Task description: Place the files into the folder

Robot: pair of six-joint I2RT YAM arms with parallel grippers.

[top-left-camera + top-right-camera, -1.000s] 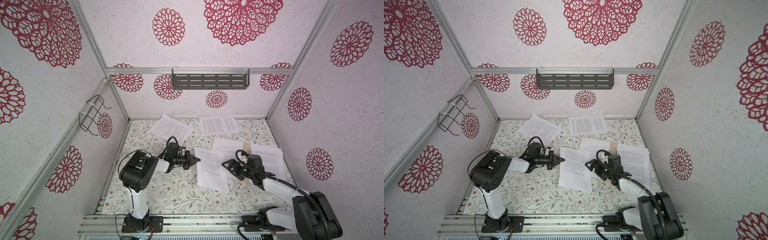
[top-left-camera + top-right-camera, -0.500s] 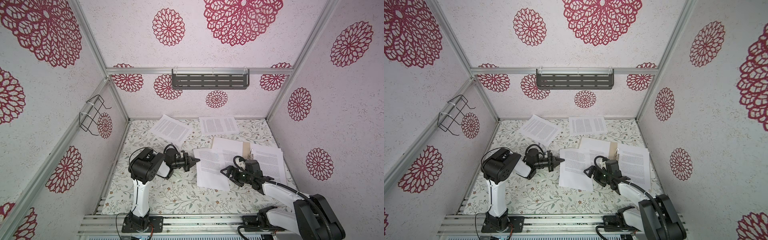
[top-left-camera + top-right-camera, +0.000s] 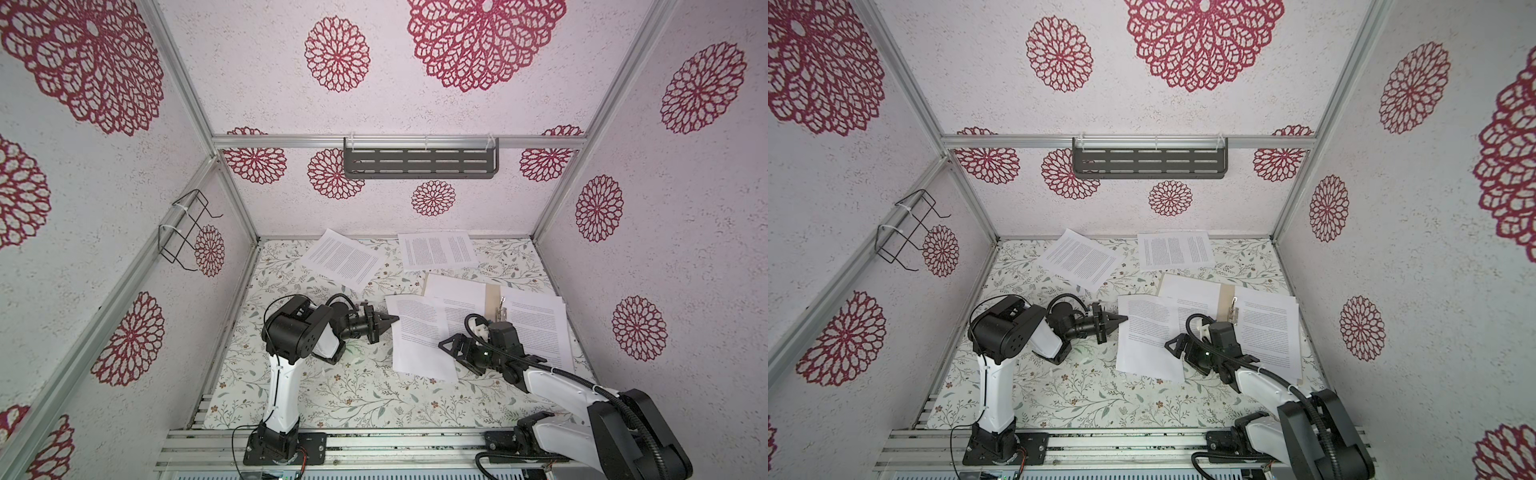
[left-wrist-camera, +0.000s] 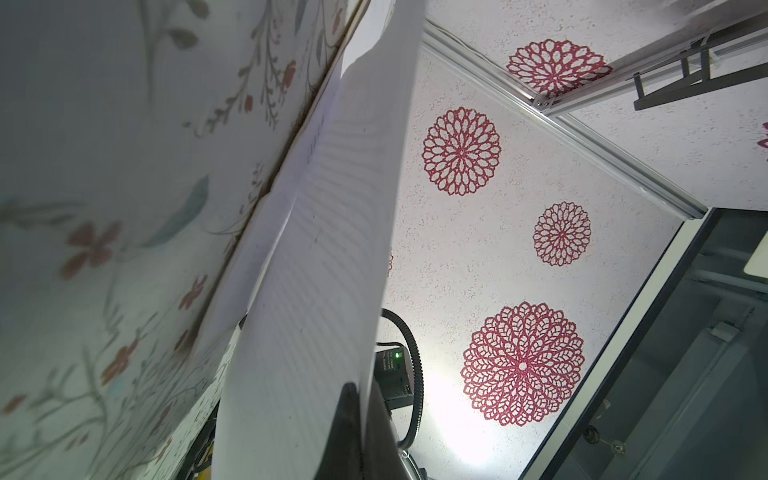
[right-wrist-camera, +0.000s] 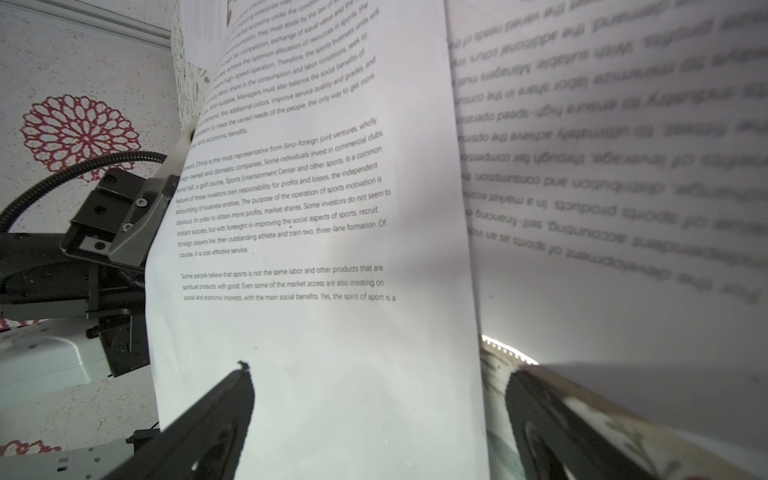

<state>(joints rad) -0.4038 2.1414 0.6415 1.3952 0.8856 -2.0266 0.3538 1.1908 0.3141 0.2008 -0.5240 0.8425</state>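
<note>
Next, my right gripper grips the folder-side edge [image 3: 451, 348] [image 5: 468, 344] of the sheet held by my left gripper, just below the sheet's printed text.
The files are white printed sheets. My left gripper [image 3: 392, 320] [image 4: 361, 401] is shut on the left edge of one sheet [image 3: 419, 336] [image 3: 1148, 336], which rises off the mat in the left wrist view. My right gripper [image 3: 451, 351] [image 5: 374, 386] stands open at this sheet's right side; one finger [image 5: 224, 407] shows in front of the paper, and the sheet [image 5: 316, 249] passes between the jaws. The tan folder [image 3: 492, 299] [image 3: 1225, 301] lies open behind, showing its metal clip [image 3: 501, 311]. A sheet [image 3: 455, 291] covers its left half and another [image 3: 536, 332] its right half.
Two more sheets [image 3: 343, 259] [image 3: 436, 251] lie flat on the floral mat [image 3: 332, 390] near the back wall. A dark slotted shelf [image 3: 419, 162] hangs on that wall and a wire rack [image 3: 183, 228] on the left wall. Aluminium rails [image 3: 374, 442] run along the front.
The left arm's elbow has swung right and slightly back while its gripper stays pinched at the sheet's edge. The right gripper has slid a little toward the front, still open.
</note>
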